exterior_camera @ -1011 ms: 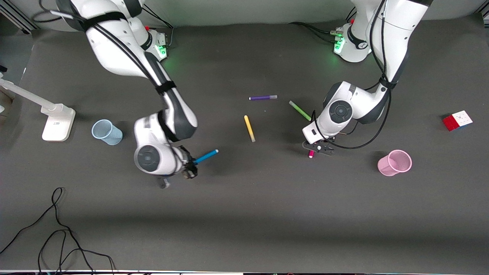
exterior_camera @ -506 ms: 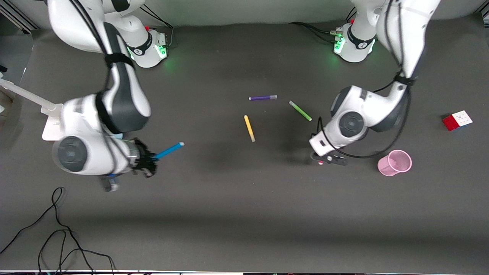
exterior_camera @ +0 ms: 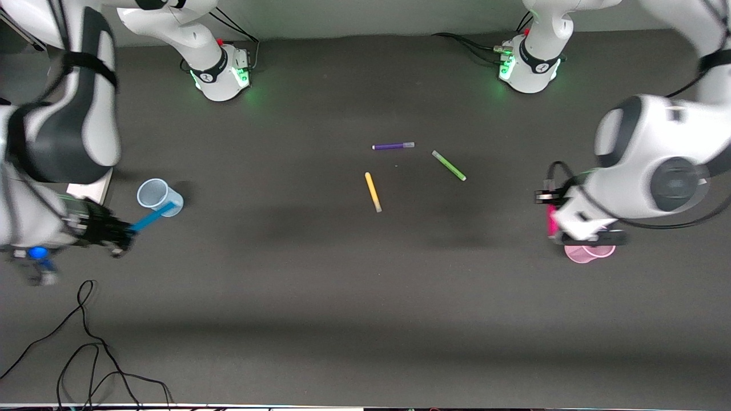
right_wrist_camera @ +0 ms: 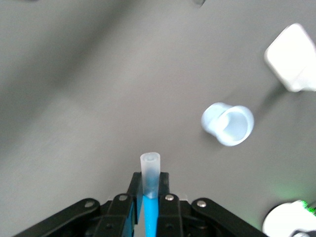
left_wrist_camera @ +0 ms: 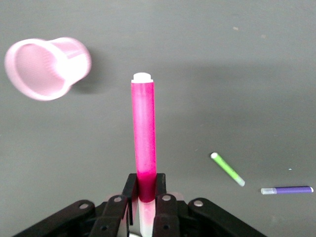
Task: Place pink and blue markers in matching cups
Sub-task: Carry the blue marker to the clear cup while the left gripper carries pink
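Next, my left gripper lets go of the pink marker inside the pink cup (exterior_camera: pixel 593 236) (left_wrist_camera: pixel 40 70), so that it leans on the pink cup's rim.
My right gripper (exterior_camera: pixel 123 233) is shut on the blue marker (exterior_camera: pixel 149 219), held up in the air. The marker's far end overlaps the pale blue cup (exterior_camera: pixel 155 193) in the front view. In the right wrist view the marker (right_wrist_camera: pixel 150 170) sticks out of the gripper (right_wrist_camera: pixel 149 181), with the blue cup (right_wrist_camera: pixel 228 124) apart from it. My left gripper (exterior_camera: pixel 559 228) is shut on the pink marker (exterior_camera: pixel 551 220), off to one side of the pink cup (exterior_camera: pixel 588 253). In the left wrist view the marker (left_wrist_camera: pixel 143 128) is clamped in the gripper (left_wrist_camera: pixel 146 181). The pink ribbed cup (left_wrist_camera: pixel 47 68) is off to one side.
Yellow (exterior_camera: pixel 373 192), light-green (exterior_camera: pixel 449 165) and purple (exterior_camera: pixel 393 146) markers lie mid-table. The green one (left_wrist_camera: pixel 227 169) and purple one (left_wrist_camera: pixel 287 190) also show in the left wrist view. A white stand base (right_wrist_camera: pixel 292 57) sits beside the blue cup. Black cable (exterior_camera: pixel 85 342) lies near the front camera.
Both arms swung outward with their markers: the right gripper carried the blue marker to the blue cup, the left gripper carried the pink marker to the pink cup.
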Robot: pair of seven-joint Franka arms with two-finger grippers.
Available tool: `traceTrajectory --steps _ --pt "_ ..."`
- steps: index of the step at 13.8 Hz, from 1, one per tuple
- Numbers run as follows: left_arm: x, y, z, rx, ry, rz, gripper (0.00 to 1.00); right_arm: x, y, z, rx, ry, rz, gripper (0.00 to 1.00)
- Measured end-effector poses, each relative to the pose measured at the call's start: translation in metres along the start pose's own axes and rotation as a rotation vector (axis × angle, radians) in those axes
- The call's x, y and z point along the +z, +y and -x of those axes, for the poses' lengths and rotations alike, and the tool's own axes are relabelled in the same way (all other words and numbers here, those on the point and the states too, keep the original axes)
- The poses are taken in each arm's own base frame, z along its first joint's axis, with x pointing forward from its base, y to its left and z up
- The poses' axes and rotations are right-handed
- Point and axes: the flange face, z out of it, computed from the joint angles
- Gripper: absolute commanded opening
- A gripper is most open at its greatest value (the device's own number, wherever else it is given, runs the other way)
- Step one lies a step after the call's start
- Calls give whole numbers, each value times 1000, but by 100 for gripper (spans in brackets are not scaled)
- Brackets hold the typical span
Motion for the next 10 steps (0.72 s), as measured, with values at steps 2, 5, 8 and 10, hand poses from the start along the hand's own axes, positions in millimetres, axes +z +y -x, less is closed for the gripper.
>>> traceTrajectory --steps 2,5,8,10 --pt "-15 -49 -2 -37 -16 10 2 -3 17 -13 -35 50 66 0" --pt "-10 -112 -5 -46 -64 -16 1 7 28 -30 -44 102 158 0" --pt "9 -126 -19 -51 -160 -26 1 43 29 -59 -23 140 239 0" --pt "29 -131 -40 -50 -253 -14 1 80 23 -71 -26 163 300 0"
